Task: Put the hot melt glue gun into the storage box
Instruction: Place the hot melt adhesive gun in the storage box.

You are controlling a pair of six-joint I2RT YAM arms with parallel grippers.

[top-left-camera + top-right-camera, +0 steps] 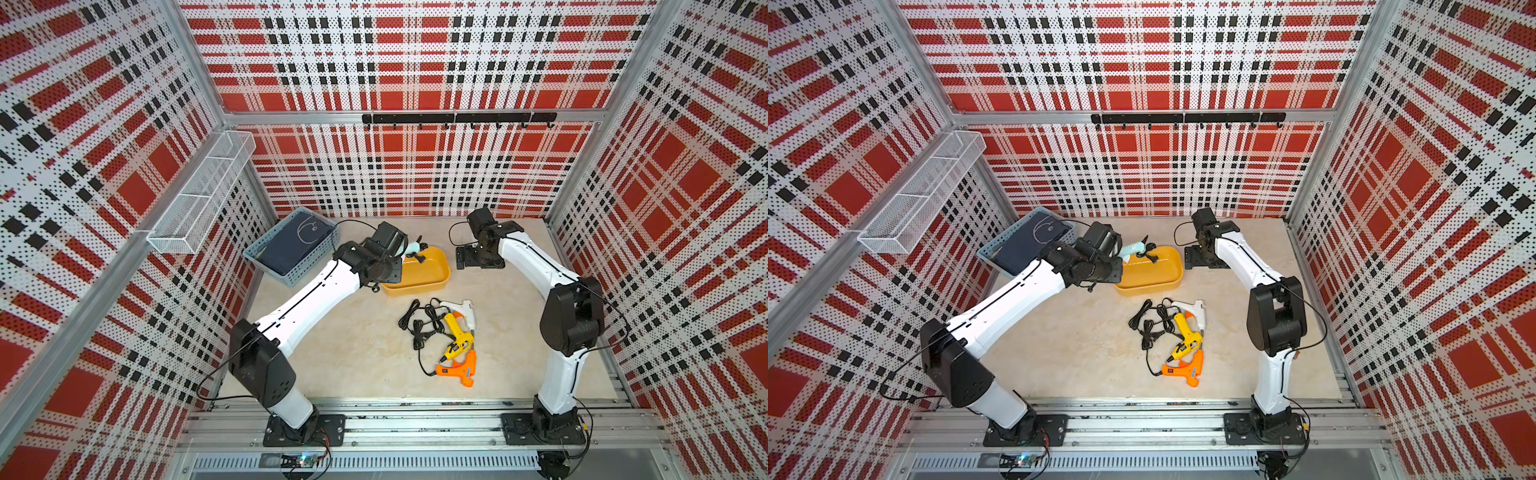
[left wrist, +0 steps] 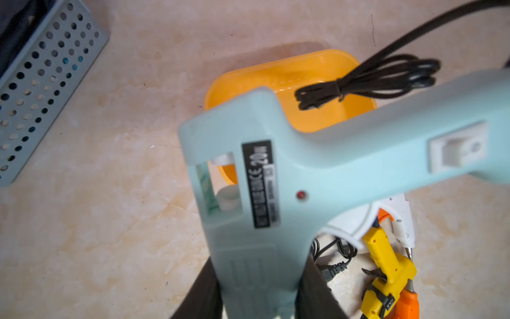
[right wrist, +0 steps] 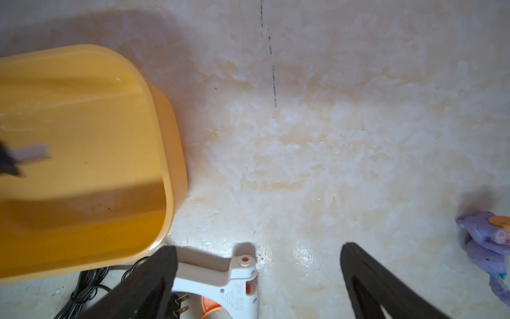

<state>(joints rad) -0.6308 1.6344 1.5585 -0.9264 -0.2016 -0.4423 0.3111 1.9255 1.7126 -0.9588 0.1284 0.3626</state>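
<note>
The handle [image 1: 453, 324] of the yellow glue gun, near its cord end, is next for my right gripper to go to and close on.
A pale blue hot melt glue gun [image 2: 317, 154] hangs in the air, with my left gripper [image 2: 259, 276] shut on its barrel; a black finger presses on either side. In both top views the gun [image 1: 412, 248] [image 1: 1131, 248] hovers over the far left rim of the mustard-yellow storage box [image 1: 432, 276] [image 1: 1163, 276]. Its bundled black cord [image 2: 367, 80] dangles above the box's inside [image 2: 311, 69]. My right gripper [image 3: 259, 256] stands open over bare table just right of the box [image 3: 165, 138], holding nothing.
White [image 1: 461, 309], yellow [image 1: 457, 338] and orange [image 1: 461, 368] glue guns lie with tangled black cords [image 1: 419, 324] in front of the box. A pale blue lattice basket [image 1: 291, 245] sits at the back left. A white wire rack [image 1: 203, 195] hangs on the left wall.
</note>
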